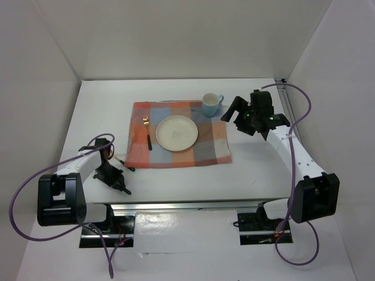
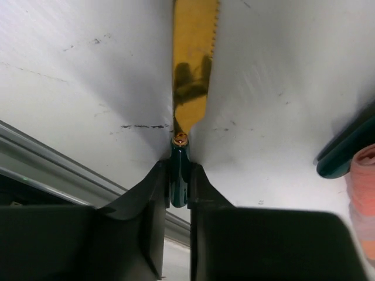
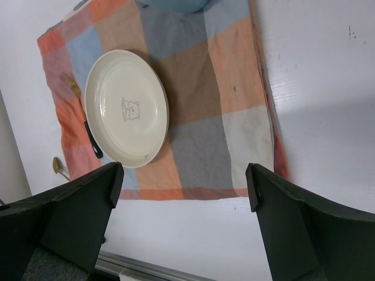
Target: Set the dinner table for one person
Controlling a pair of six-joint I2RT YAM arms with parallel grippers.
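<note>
Next, I release the knife from my left gripper on the checked cloth (image 1: 210, 142) next to the cream plate, opposite the gold fork.
My left gripper (image 2: 180, 170) is shut on the dark green handle of a knife (image 2: 193, 58), whose gold serrated blade lies on the white dinner table (image 1: 193, 181). In the top view this gripper (image 1: 110, 171) is low, left of the checked cloth (image 1: 205, 146). On the cloth are a cream plate (image 1: 176, 132), a gold fork (image 1: 147, 132) to its left and a light blue cup (image 1: 211, 105) behind it. My right gripper (image 1: 237, 114) hangs open beside the cup, nothing between its fingers. In the right wrist view it (image 3: 184, 181) looks down on the plate (image 3: 126, 108) and fork (image 3: 79, 99).
A gold spoon (image 3: 57, 165) with a dark handle (image 2: 345, 152) lies on the table just left of the cloth's near corner (image 2: 363, 193). An aluminium rail (image 2: 58, 158) runs along the near table edge. White walls enclose the left, back and right sides.
</note>
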